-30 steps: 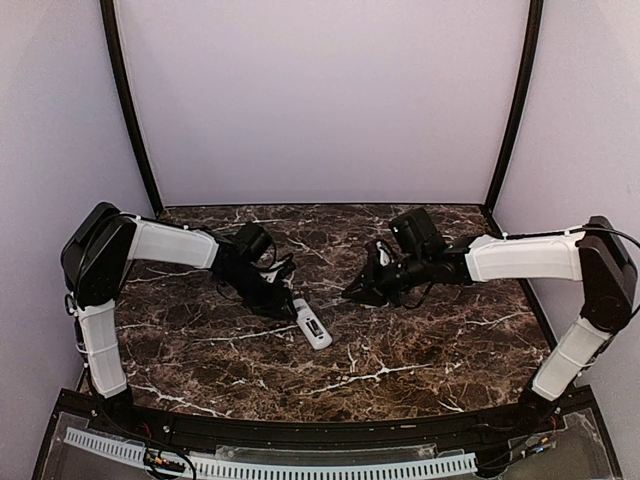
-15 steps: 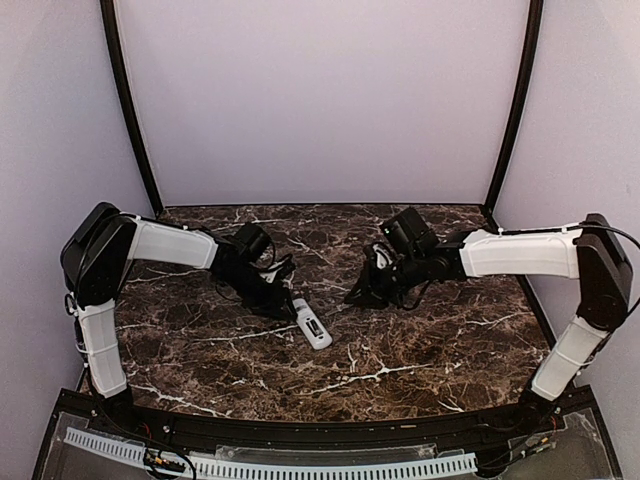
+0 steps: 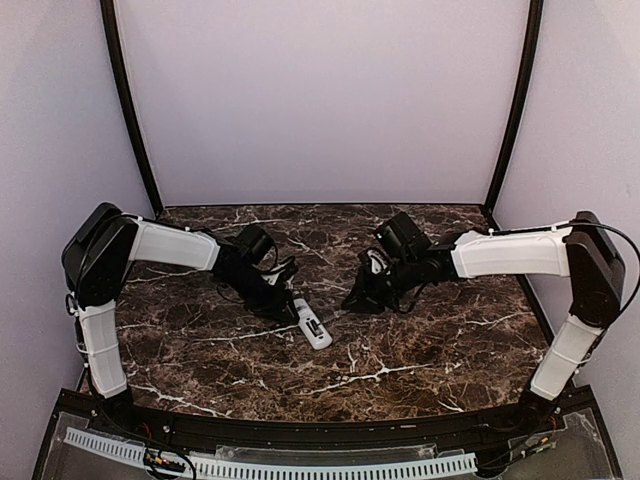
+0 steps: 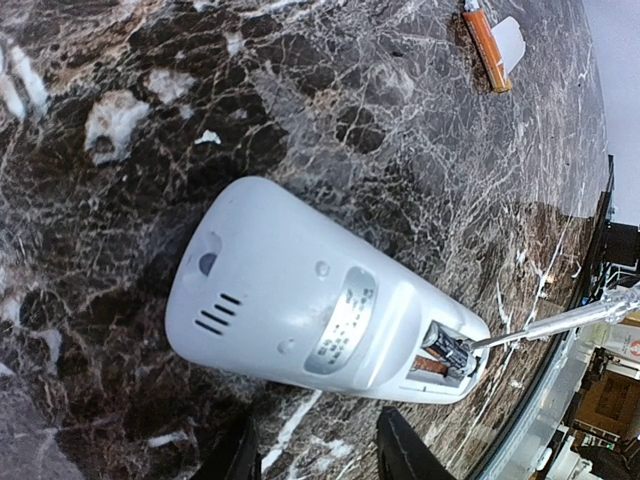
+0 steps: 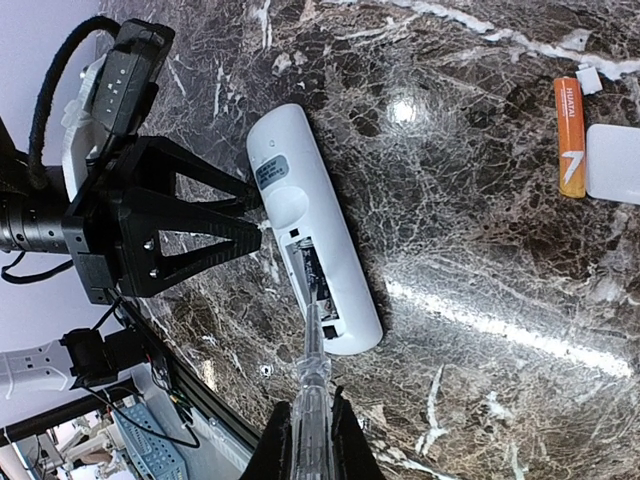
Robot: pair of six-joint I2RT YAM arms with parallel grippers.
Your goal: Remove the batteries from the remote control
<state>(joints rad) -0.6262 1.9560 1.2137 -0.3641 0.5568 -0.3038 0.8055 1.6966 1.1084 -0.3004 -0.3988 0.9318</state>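
The clear-handled tool, its tip now in the remote's compartment, will go down from my right gripper on the marble table [image 3: 412,315] past the flat white cover piece.
The white remote [image 3: 312,326] lies back-up on the marble table, its battery compartment [image 4: 445,358] open with a dark-ended battery [image 4: 447,350] in it. It also shows in the right wrist view [image 5: 310,225]. One orange battery [image 5: 571,135] lies loose on the table, also seen in the left wrist view [image 4: 487,45]. My left gripper [image 4: 320,445] is open, its fingertips at the remote's closed end [image 3: 282,303]. My right gripper [image 5: 310,435] is shut on a clear-handled tool [image 5: 312,375]. The tool's thin grey rod [image 4: 545,325] has its tip in the compartment.
A flat white cover piece [image 5: 612,163] lies beside the loose battery, with a small white scrap [image 5: 590,78] near it. The table's black front rail [image 3: 320,430] runs behind the remote's open end. Purple walls enclose the table.
My right arm has moved left and down toward the remote, bringing the tool's tip to the open compartment. The left arm and the remote have stayed where they were.
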